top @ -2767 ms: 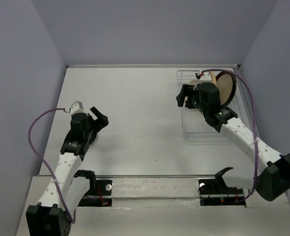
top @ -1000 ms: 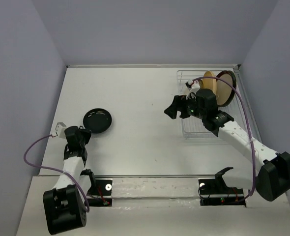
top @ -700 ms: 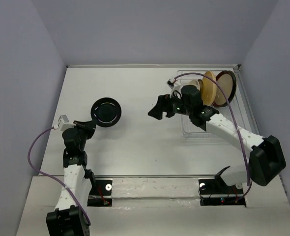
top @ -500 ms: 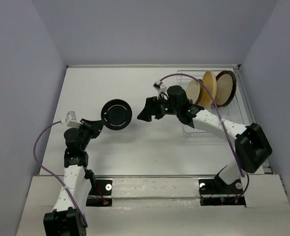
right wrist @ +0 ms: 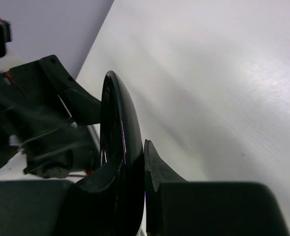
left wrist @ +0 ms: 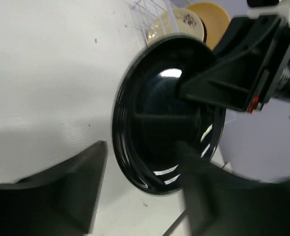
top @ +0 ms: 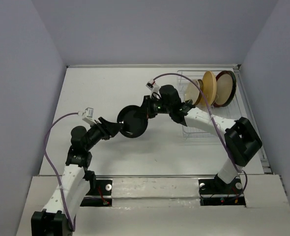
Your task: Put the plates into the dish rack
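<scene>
My right gripper should release the dark plate standing upright in the dish rack's end slot [top: 186,93] next to the cream plate.
A small dark glossy plate [top: 132,121] stands on edge in mid-air over the table's middle. My right gripper [top: 146,110] is shut on its upper right rim; in the right wrist view the fingers [right wrist: 135,147] pinch the plate's [right wrist: 116,118] edge. My left gripper [top: 114,129] is open at the plate's lower left. In the left wrist view its fingers [left wrist: 140,147] straddle the plate [left wrist: 155,103] with a wide gap. The dish rack [top: 196,132] at the back right holds a cream plate [top: 193,92], an orange-yellow plate [top: 209,87] and a dark-rimmed plate [top: 226,88], all upright.
Grey walls close in the white table on the left, back and right. Both arms meet over the middle, the right arm [top: 204,120] stretching across the rack's front. A purple cable [top: 184,78] loops above the rack.
The left arm lifted the dark plate and carried it right while the right arm swung left from the rack. The right gripper has shut on the plate and the left has opened.
</scene>
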Controlling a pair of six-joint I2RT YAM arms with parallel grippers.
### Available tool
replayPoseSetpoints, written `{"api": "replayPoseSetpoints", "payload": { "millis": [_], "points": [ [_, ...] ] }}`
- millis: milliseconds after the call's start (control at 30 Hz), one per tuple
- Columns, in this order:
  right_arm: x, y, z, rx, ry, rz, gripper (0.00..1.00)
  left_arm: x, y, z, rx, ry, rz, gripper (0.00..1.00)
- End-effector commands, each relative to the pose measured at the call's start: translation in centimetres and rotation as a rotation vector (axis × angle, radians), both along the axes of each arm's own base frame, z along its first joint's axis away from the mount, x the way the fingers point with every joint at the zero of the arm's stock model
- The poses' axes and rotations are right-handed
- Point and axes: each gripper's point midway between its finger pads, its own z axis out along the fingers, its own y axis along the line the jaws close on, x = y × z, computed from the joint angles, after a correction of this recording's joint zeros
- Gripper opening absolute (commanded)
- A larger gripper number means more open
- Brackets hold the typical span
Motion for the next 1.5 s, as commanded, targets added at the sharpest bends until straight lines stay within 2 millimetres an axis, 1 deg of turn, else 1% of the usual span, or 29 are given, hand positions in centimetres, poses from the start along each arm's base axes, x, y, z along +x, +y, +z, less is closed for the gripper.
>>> {"api": "replayPoseSetpoints", "payload": {
  "millis": [0, 67, 100, 133, 167, 200, 233, 267, 300, 367, 400, 433, 533, 567, 633, 700, 733, 800, 833, 967, 1000, 1100, 1133, 1267, 1333, 1367, 1400, 1433, 1467],
  "points": [
    [5.3, -4.2, 5.0, -0.015, -0.171, -0.268, 0.07, -1.6, -3.0, 7.2, 0.060, -0.184, -0.201, 0.99],
    [7.0, -8.0, 6.5, -0.066, -0.184, -0.376, 0.07, -1.8, -3.2, 7.8, 0.137, -0.192, -0.227, 0.99],
    [8.7, -10.7, 6.8, -0.122, -0.211, -0.485, 0.07, -2.4, -3.4, 8.2, 0.207, -0.208, -0.264, 0.99],
    [10.0, -14.4, 8.0, -0.175, -0.227, -0.599, 0.07, -2.8, -3.6, 8.4, 0.239, -0.222, -0.283, 0.99],
    [11.0, -16.9, 8.6, -0.229, -0.257, -0.690, 0.07, -3.4, -3.6, 7.9, 0.267, -0.202, -0.299, 0.99],
    [11.8, -19.4, 9.2, -0.298, -0.306, -0.771, 0.07, -3.7, -3.7, 8.5, 0.290, -0.226, -0.308, 0.99],
    [12.8, -22.8, 9.9, -0.373, -0.337, -0.915, 0.07, -3.9, -3.9, 8.3, 0.311, -0.237, -0.304, 0.99],
    [13.2, -25.4, 10.1, -0.433, -0.345, -0.978, 0.07, -4.2, -4.1, 8.3, 0.308, -0.246, -0.312, 0.99],
    [13.7, -27.8, 11.6, -0.508, -0.399, -1.058, 0.07, -4.5, -4.6, 8.1, 0.296, -0.270, -0.338, 0.99],
    [14.3, -30.4, 11.5, -0.630, -0.411, -1.123, 0.07, -4.9, -5.1, 8.3, 0.295, -0.283, -0.361, 0.99],
    [14.4, -31.9, 11.9, -0.716, -0.437, -1.172, 0.07, -5.0, -5.2, 8.4, 0.294, -0.294, -0.364, 0.99],
    [14.6, -32.3, 12.7, -0.736, -0.453, -1.192, 0.07, -5.2, -5.4, 8.3, 0.295, -0.294, -0.371, 0.99],
    [15.5, -32.4, 12.3, -0.790, -0.461, -1.182, 0.07, -5.7, -5.8, 8.6, 0.291, -0.304, -0.391, 0.99],
    [15.7, -32.3, 12.8, -0.791, -0.466, -1.183, 0.07, -5.8, -5.9, 8.6, 0.291, -0.308, -0.397, 0.99],
    [16.4, -32.3, 11.9, -0.832, -0.456, -1.176, 0.07, -6.0, -6.0, 8.6, 0.290, -0.312, -0.401, 0.99],
    [16.9, -32.3, 11.6, -0.861, -0.455, -1.171, 0.07, -6.1, -6.1, 8.7, 0.290, -0.313, -0.405, 0.99],
    [17.1, -32.3, 11.1, -0.881, -0.451, -1.162, 0.07, -6.1, -6.1, 8.7, 0.288, -0.315, -0.406, 0.99],
    [17.8, -32.2, 8.9, -0.946, -0.429, -1.128, 0.07, -6.2, -6.1, 8.7, 0.289, -0.314, -0.407, 0.99],
    [17.8, -32.3, 8.9, -0.956, -0.429, -1.127, 0.07, -6.2, -6.1, 8.7, 0.289, -0.316, -0.406, 0.99],
    [18.3, -31.7, 6.0, -0.998, -0.397, -1.073, 0.07, -6.1, -6.1, 8.7, 0.290, -0.317, -0.402, 0.99],
    [18.5, -31.5, 4.8, -1.005, -0.380, -1.058, 0.07, -6.1, -6.0, 8.7, 0.289, -0.315, -0.400, 0.99],
    [18.8, -30.8, 3.3, -0.998, -0.357, -1.024, 0.07, -5.9, -5.8, 8.7, 0.293, -0.313, -0.388, 0.99],
    [19.0, -30.7, 3.2, -0.994, -0.356, -1.021, 0.08, -5.7, -5.6, 8.7, 0.295, -0.311, -0.377, 0.99],
    [19.6, -29.8, 3.2, -0.968, -0.358, -0.986, 0.16, -5.1, -5.2, 8.5, 0.299, -0.298, -0.354, 0.99],
    [19.8, -29.4, 2.8, -0.968, -0.360, -0.961, 0.25, -4.9, -5.1, 8.4, 0.301, -0.290, -0.347, 0.99],
    [19.8, -29.4, 2.9, -0.970, -0.362, -0.957, 0.41, -4.8, -5.0, 8.3, 0.302, -0.287, -0.343, 0.99],
    [19.8, -29.4, 2.8, -0.975, -0.360, -0.953, 0.52, -4.6, -4.8, 8.3, 0.302, -0.284, -0.334, 0.99],
    [19.7, -29.4, 2.7, -0.975, -0.358, -0.956, 0.61, -4.5, -4.7, 8.2, 0.305, -0.280, -0.331, 0.99],
    [19.5, -29.5, 3.1, -0.968, -0.363, -0.958, 0.66, -4.4, -4.6, 8.2, 0.304, -0.276, -0.326, 0.99]
  ]
}}
